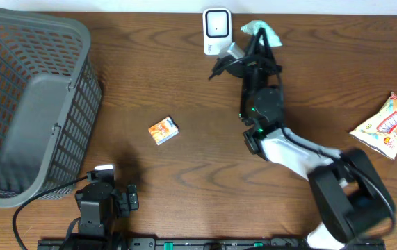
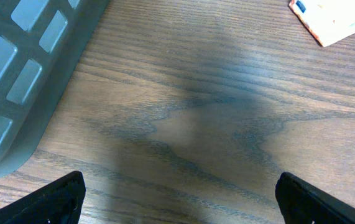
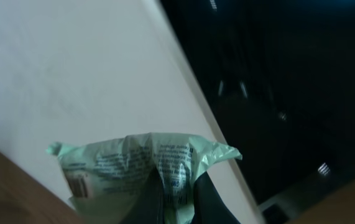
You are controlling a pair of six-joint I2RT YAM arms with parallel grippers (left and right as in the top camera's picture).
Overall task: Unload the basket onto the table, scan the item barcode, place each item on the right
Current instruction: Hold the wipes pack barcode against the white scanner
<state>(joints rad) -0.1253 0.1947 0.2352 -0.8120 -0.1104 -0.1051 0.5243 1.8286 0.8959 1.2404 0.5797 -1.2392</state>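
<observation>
The robot's right gripper should release the pale green packet on the wood (image 1: 375,96) against the far edge of the snack bag. The packet is held up beside the white scanner.
My right gripper (image 1: 256,43) is shut on a pale green packet (image 1: 261,30), held up at the back of the table just right of the white scanner (image 1: 216,30). In the right wrist view the packet (image 3: 133,165) is pinched between the dark fingers (image 3: 211,202), and its barcode (image 3: 78,183) shows on its left part. My right gripper (image 3: 177,202) points toward a pale wall and a dark panel. My left gripper (image 1: 105,189) rests open at the front left; its fingertips (image 2: 59,198) stand wide apart over bare wood.
A grey plastic basket (image 1: 31,104) fills the left side, and its wall (image 2: 22,74) is close to the left gripper. A small orange box (image 1: 163,130) lies mid-table, its corner (image 2: 332,18) visible from the left wrist. A snack bag (image 1: 387,125) lies at the right edge.
</observation>
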